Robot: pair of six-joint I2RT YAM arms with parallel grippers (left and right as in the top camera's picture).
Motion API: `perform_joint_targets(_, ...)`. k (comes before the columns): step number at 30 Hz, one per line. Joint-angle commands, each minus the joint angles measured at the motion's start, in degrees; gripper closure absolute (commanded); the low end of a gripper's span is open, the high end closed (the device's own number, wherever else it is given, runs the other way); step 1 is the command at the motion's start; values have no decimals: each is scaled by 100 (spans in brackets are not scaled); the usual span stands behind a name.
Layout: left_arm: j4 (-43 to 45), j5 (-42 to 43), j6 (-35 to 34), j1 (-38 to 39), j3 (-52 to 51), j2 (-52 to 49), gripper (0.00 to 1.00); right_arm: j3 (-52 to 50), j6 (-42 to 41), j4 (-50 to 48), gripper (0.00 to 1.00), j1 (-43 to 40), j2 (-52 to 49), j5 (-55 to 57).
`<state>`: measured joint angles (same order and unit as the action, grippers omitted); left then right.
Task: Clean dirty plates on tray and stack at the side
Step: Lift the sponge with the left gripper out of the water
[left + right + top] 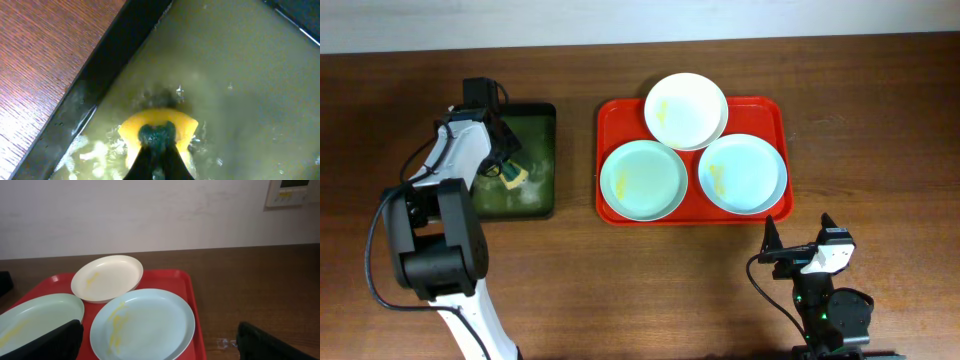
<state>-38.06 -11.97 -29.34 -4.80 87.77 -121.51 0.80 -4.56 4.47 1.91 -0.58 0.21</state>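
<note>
My right gripper needs to grip the rim of the aqua plate [686,181] [83,311] nearest the dark green tray, on the side facing the other aqua plate.
The red tray [612,120] holds three plates: a white plate [686,110] at the back with a yellow smear, a left aqua plate [643,179] and a right aqua plate [743,173], both smeared yellow. My left gripper [508,170] is down in the dark green tray [542,130], shut on a yellow sponge [160,134] with a dark green pad, in cloudy soapy water. My right gripper [798,250] is open and empty, near the table's front edge, just in front of the red tray [192,305]. The right aqua plate [145,325] lies ahead of it.
The green tray's dark rim [105,55] runs diagonally beside the sponge, with foam at its edge. Bare brown wood table [880,120] surrounds both trays. A pale wall [150,210] stands behind the table.
</note>
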Motion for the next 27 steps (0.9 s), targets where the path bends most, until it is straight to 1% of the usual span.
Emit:
perform_joint_targets(1, -90, 68, 55, -15, 61, -72, 1, -48, -61, 20, 2, 33, 26, 48)
perform_joint_targets(3, -409, 229, 55, -15, 61, -72, 1, -48, -61, 20, 2, 33, 26, 50)
perform_joint_targets(6, -577, 651, 55, -15, 61, -72, 1, -48, -59, 20, 2, 33, 26, 48)
perform_joint_targets(7, -570, 662, 55, -15, 61, -72, 16, -48, -59, 20, 2, 33, 26, 48)
perform_joint_targets(9, -540, 658, 55, -17, 63, -72, 64, -48, -61, 20, 2, 33, 26, 48)
perform_joint_targets(10, -490, 612, 55, -33, 68, -72, 96, -48, -61, 17, 2, 33, 26, 48)
perform_joint_targets(11, -487, 551, 55, -37, 76, -72, 100, -48, -59, 20, 2, 33, 26, 48)
perform_joint_targets(12, -518, 507, 57, -50, 151, -72, 100, -48, -61, 20, 1, 33, 26, 48)
perform_joint_targets(14, -896, 511, 55, -57, 514, -55, 100, -48, -61, 17, 2, 33, 26, 48)
perform_joint_targets(16, -1567, 509, 57, -57, 1233, 2, 100, -48, -61, 17, 2, 33, 26, 48)
perform_joint_targets(17, -1982, 509, 57, -57, 1759, 48, 100, -48, -61, 20, 2, 33, 26, 48)
perform_joint_targets(19, -2507, 518, 57, -46, 2496, 168, 100, -48, -61, 20, 2, 33, 26, 48)
perform_joint_targets(20, -2592, 514, 57, -9, 2608, 232, 100, -48, -61, 20, 2, 33, 26, 48)
perform_joint_targets(21, -2618, 509, 57, 22, 2592, 227, 100, -48, -59, 17, 2, 33, 26, 48)
perform_joint_targets(23, -2498, 511, 52, 118, 2131, 85, 100, -48, -61, 20, 2, 33, 26, 48)
perform_joint_targets(24, -2302, 501, 61, 175, 1746, -59, 100, -48, -61, 20, 2, 33, 26, 48)
perform_joint_targets(26, -2225, 514, 275, 203, 1403, -225, 100, -48, -61, 20, 1, 33, 26, 48)
perform_joint_targets(27, -2337, 511, 387, 201, 1425, -197, 100, -48, -61, 20, 2, 33, 26, 50)
